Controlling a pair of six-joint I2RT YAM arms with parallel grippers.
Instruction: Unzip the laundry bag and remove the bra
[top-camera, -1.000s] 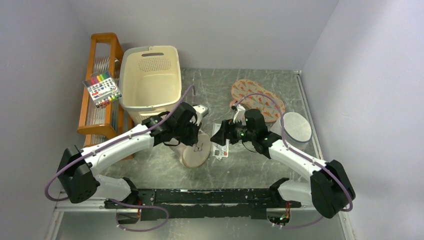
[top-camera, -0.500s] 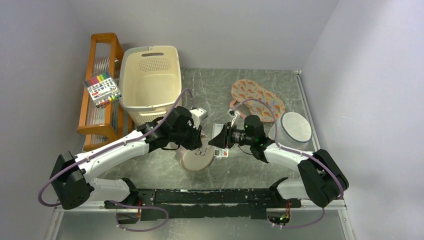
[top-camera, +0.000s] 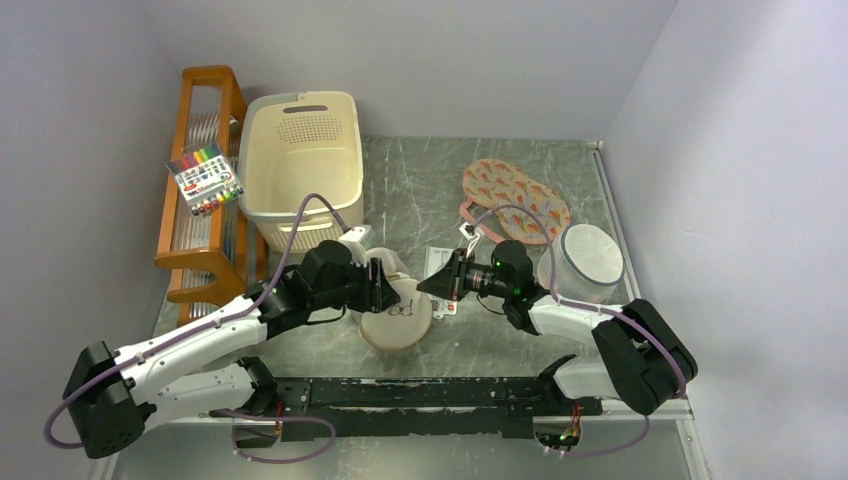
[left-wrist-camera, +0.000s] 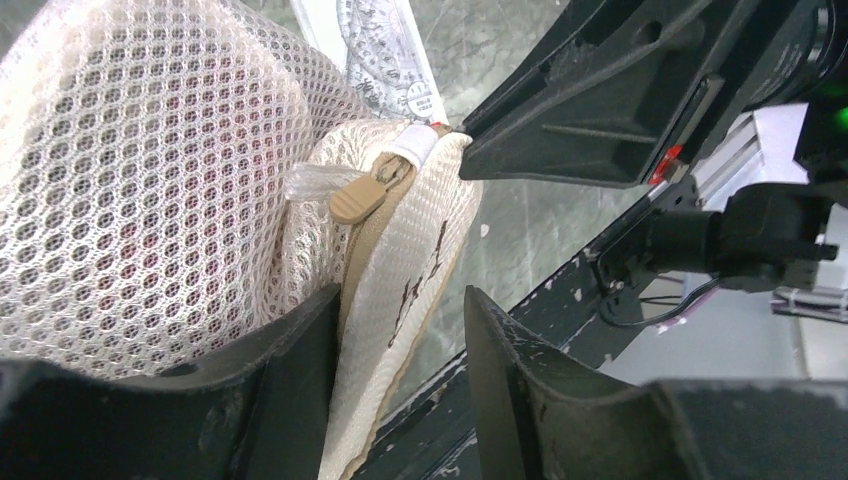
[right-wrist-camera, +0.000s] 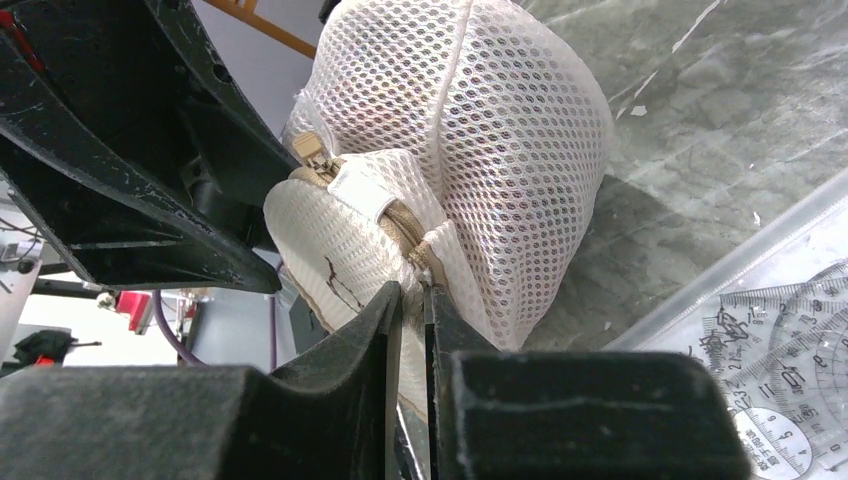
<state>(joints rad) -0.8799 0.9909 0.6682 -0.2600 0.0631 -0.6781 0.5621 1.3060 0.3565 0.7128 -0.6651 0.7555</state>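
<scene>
I have the laundry bag's rim seam beside the zip pull in my right gripper, so I should hold the bag's rim with my left gripper while my right gripper opens and takes the zip pull (right-wrist-camera: 310, 148).
The laundry bag (top-camera: 398, 318), a round cream mesh bag with a black squiggle on its face, stands on edge between my two arms. Its tan zip pull (left-wrist-camera: 358, 198) sits at the rim. My right gripper (right-wrist-camera: 412, 295) is shut on the bag's rim seam beside the zip. My left gripper (left-wrist-camera: 400, 300) is open. The bag's edge lies between its jaws, against the left finger and apart from the right one. In the top view the left gripper (top-camera: 383, 287) is at the bag's left, the right gripper (top-camera: 436, 281) at its upper right. The bra is hidden.
A cream laundry basket (top-camera: 300, 165) and a wooden rack (top-camera: 212, 90) with a marker set (top-camera: 204, 178) stand at the back left. Orange-patterned pads (top-camera: 515, 195) and a white drum-shaped mesh bag (top-camera: 588, 258) lie at the right. A packaged ruler set (right-wrist-camera: 770, 380) lies beside the bag.
My left gripper has opened, shifted leftward and is now closing on the bag's edge. My right gripper has moved in and shut on the bag's rim.
</scene>
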